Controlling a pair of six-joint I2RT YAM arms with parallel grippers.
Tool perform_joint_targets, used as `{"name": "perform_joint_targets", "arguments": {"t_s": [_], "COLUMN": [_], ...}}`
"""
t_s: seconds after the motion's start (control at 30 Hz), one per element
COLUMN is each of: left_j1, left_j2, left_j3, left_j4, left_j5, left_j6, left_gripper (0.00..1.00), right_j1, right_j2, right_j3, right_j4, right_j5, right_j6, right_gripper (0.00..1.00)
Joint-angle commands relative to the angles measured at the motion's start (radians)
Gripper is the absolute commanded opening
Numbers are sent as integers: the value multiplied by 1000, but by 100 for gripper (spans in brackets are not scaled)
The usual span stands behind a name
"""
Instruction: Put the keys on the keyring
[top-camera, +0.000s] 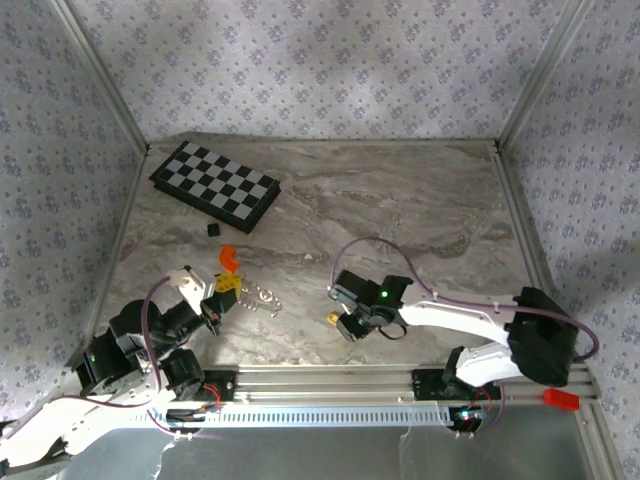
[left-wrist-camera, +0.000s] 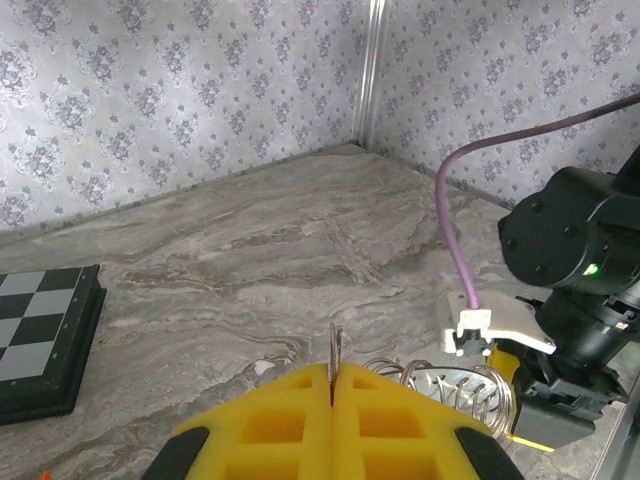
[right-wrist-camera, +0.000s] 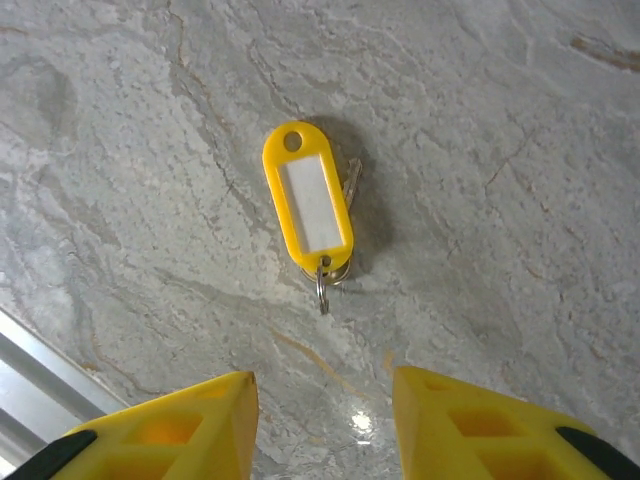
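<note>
The keys lie past the right gripper's open fingers, with the small silver ring upright at the near end of the tag, so the robot should lower the gripper and pinch that ring (right-wrist-camera: 322, 291).
The keys (right-wrist-camera: 307, 205) lie flat on the marble: a yellow plastic tag with a white label, a small silver ring at its near end and a silver key partly hidden beneath. My right gripper (right-wrist-camera: 322, 420) hovers over them, open, with nothing between its fingers. From above they show as a small yellow-gold piece (top-camera: 332, 318) beside the right gripper (top-camera: 345, 322). The keyring (left-wrist-camera: 450, 385), silver with wire loops fanned round it, lies at the left gripper (left-wrist-camera: 333, 378), whose yellow pads are shut on its thin ring, seen edge-on. In the top view the keyring (top-camera: 262, 297) sits right of the left gripper (top-camera: 226, 290).
A black-and-white checkerboard (top-camera: 215, 185) lies at the far left. An orange curved piece (top-camera: 229, 258) and a small black piece (top-camera: 211, 230) sit just beyond the left gripper. Metal rails (top-camera: 330, 385) run along the near edge. Patterned walls close three sides.
</note>
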Motion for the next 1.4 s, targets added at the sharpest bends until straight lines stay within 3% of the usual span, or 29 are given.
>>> {"name": "perform_joint_targets", "arguments": {"t_s": [0.0, 0.57, 1.0, 1.37], "left_j1": [2, 2, 2, 2], "left_j2": [5, -29, -30, -33], "left_j3": [3, -9, -5, -5], "left_j4": [67, 76, 79, 79], "left_j5": [25, 37, 36, 38], "left_j6": [11, 2, 9, 10], "left_gripper": [0, 0, 0, 0], "right_j1": [-15, -13, -8, -2], "right_j2": [-67, -123, -42, -34], "right_j3": [-78, -280, -274, -265], "right_j4": [134, 433, 459, 453], "right_j5": [-30, -49, -47, -25], "right_j6": [38, -41, -64, -59], "right_gripper": [42, 36, 28, 14]}}
